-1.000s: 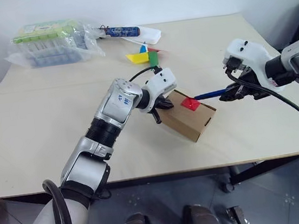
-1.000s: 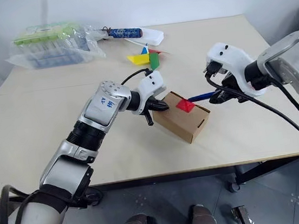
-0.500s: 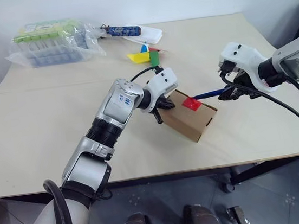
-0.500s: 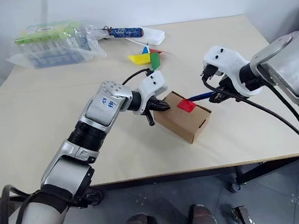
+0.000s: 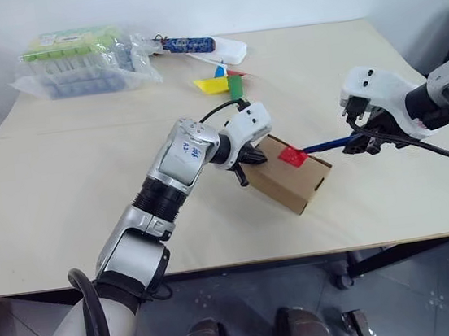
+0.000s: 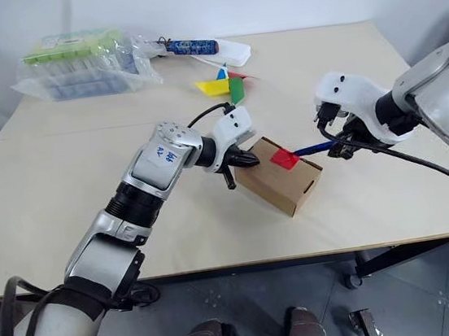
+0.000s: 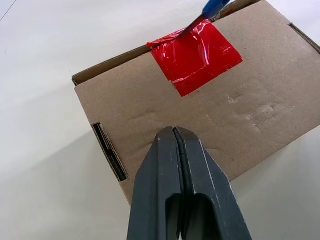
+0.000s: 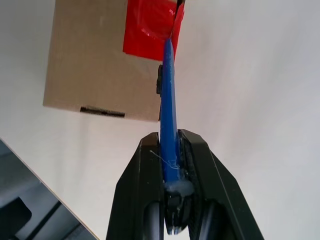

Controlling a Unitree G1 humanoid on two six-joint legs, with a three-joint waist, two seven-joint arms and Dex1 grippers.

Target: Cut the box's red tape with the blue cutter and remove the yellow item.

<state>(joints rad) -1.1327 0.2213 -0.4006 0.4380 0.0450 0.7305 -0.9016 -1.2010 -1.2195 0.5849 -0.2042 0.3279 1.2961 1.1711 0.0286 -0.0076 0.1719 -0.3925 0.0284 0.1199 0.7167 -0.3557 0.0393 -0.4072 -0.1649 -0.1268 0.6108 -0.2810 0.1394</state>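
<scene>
I will release the blue cutter from my right gripper on the bare table (image 5: 399, 168) beside the box, below my right arm.
The small brown cardboard box (image 5: 291, 179) lies tilted near the middle of the table, flaps closed. The red tape (image 5: 292, 156) sits on its top edge, with one corner lifted and creased (image 7: 197, 55). My left gripper (image 5: 246, 164) is shut, its tips pressing on the box's top face (image 7: 173, 131). My right gripper (image 5: 361, 141) is shut on the blue cutter (image 5: 324, 145). The cutter's tip reaches the tape's edge at the flap seam (image 8: 168, 100).
A clear plastic package with a green label (image 5: 80, 63) lies at the back left, with a dark-blue patterned tube (image 5: 186, 45) beside it. A paper pinwheel (image 5: 226, 82) lies behind the box. The table's front edge (image 5: 300, 250) runs close below the box.
My right wrist has rolled a little with the cutter, whose tip stays at the tape. The left gripper has kept still on the box.
</scene>
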